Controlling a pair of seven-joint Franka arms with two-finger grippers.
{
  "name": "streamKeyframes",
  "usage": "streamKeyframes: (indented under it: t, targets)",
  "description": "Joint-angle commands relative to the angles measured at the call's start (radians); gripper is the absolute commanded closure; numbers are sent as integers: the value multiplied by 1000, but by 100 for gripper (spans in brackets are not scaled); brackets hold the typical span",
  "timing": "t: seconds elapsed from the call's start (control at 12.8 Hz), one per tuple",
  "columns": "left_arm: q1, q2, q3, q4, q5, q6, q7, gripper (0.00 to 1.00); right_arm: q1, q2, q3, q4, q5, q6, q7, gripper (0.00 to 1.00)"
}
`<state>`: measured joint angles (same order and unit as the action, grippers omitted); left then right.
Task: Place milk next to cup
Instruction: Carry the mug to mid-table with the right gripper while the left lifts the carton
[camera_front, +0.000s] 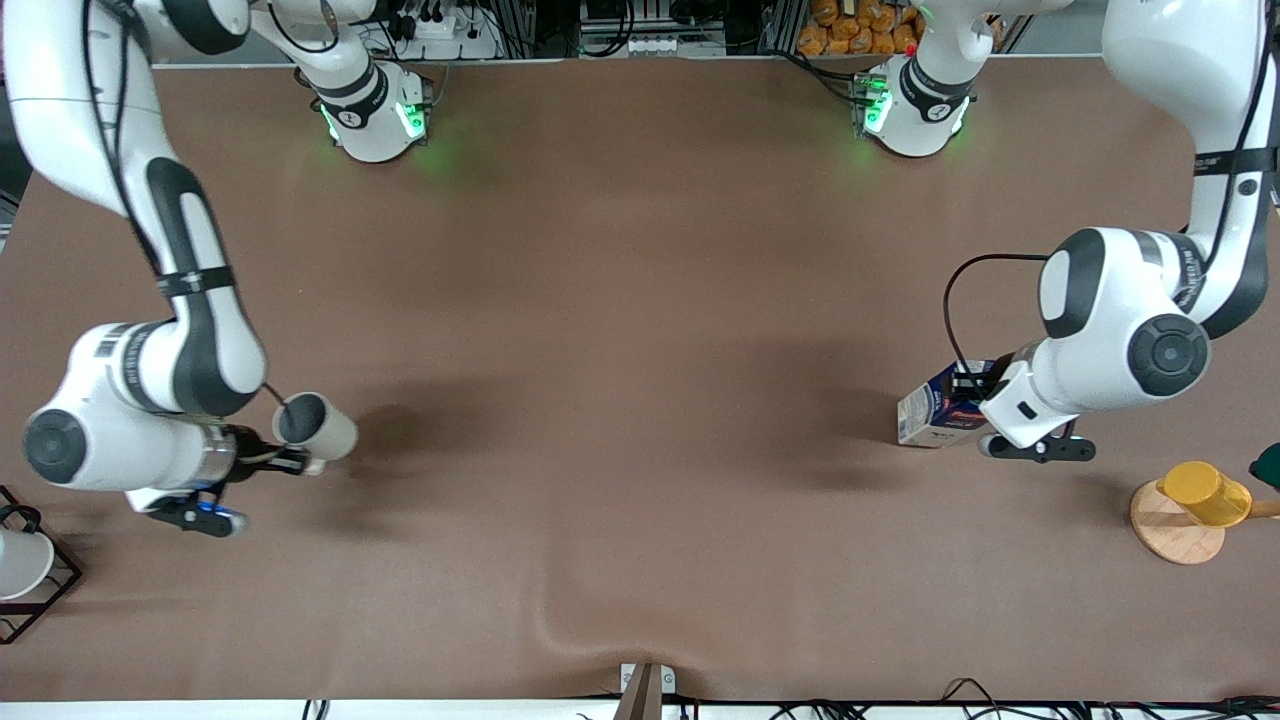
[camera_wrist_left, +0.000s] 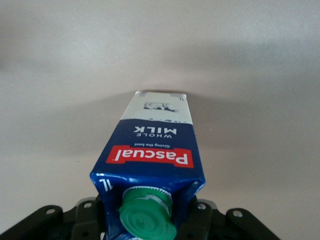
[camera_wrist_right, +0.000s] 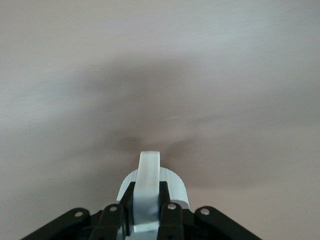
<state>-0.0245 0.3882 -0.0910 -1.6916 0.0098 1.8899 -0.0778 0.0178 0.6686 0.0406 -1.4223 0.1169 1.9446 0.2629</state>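
Observation:
I need to use my right gripper to set the white cup down on the open middle of the brown cloth (camera_front: 623, 419).
The milk (camera_front: 935, 408), a dark-blue and white carton with a red label and green cap, is at the left arm's end of the table. My left gripper (camera_front: 985, 395) is shut on its top and holds it tilted. In the left wrist view the carton (camera_wrist_left: 155, 145) fills the middle, with the gripper (camera_wrist_left: 150, 212) closed around its gable by the cap. The white cup (camera_front: 318, 425) in my right gripper is at the right arm's end. My right gripper (camera_front: 290, 462) is shut on its handle and holds it upright over the table. The right wrist view shows the gripper (camera_wrist_right: 147, 202) pinching the cup's handle (camera_wrist_right: 149, 170).
A yellow cup (camera_front: 1205, 492) lies on a round wooden stand (camera_front: 1172, 535) near the left arm's end. A white cup (camera_front: 18, 565) sits in a black wire rack (camera_front: 60, 590) at the right arm's end. The brown cloth has a wrinkle (camera_front: 560, 625) near the front edge.

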Motion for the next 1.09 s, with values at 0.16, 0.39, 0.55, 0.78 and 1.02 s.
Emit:
streamKeyframes:
  t: [0.16, 0.39, 0.55, 0.78, 1.02]
  targets:
    - [5, -67, 13, 55, 18, -143, -39, 45, 207, 38, -10, 94, 95, -3, 344, 100]
    - [28, -124, 10, 56, 3, -213, -57, 46, 302, 129, -10, 176, 179, 66, 602, 100]
    - [23, -147, -1, 55, -31, -224, -130, 46, 336, 146, -10, 194, 191, 76, 673, 100]
    - [21, -157, -33, 56, -33, -241, -171, 46, 434, 184, -13, 206, 190, 148, 717, 100]
    - [20, -163, -68, 56, -33, -247, -215, 46, 453, 189, -13, 207, 191, 149, 746, 100]
